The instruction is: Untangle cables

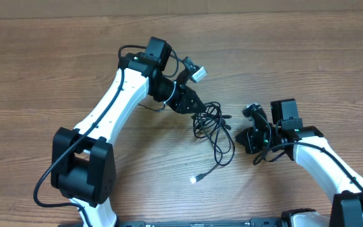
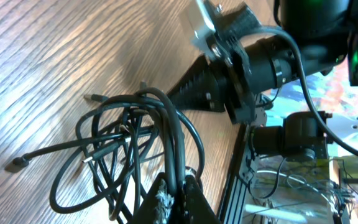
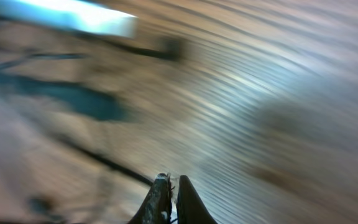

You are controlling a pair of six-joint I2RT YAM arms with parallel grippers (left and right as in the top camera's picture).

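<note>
The strands of cable held between my left gripper's fingers will be let go close to here, just beside the rest of the black tangle.
The cables (image 1: 210, 120) lie in a loose black tangle at mid-table. One strand trails toward the front and ends in a white tip (image 1: 195, 180). My left gripper (image 1: 197, 106) meets the tangle's left edge. In the left wrist view it (image 2: 178, 188) is shut on two cable strands, with the loops (image 2: 129, 143) spread on the wood ahead. My right gripper (image 1: 239, 134) sits just right of the tangle, its closed fingers (image 2: 188, 87) pointing at the loops. The right wrist view is blurred: that gripper (image 3: 171, 182) is shut, and a thin dark strand (image 3: 104, 162) runs to its left fingertip. Whether it is pinched I cannot tell.
The wooden table (image 1: 55, 75) stretches around both arms. A black rail (image 2: 238, 180) marks the table's front edge, with wires and clutter beyond it. A loose plug end (image 2: 18, 163) lies at the tangle's side. Thick arm wiring and a white connector (image 1: 198, 74) hang by my left wrist.
</note>
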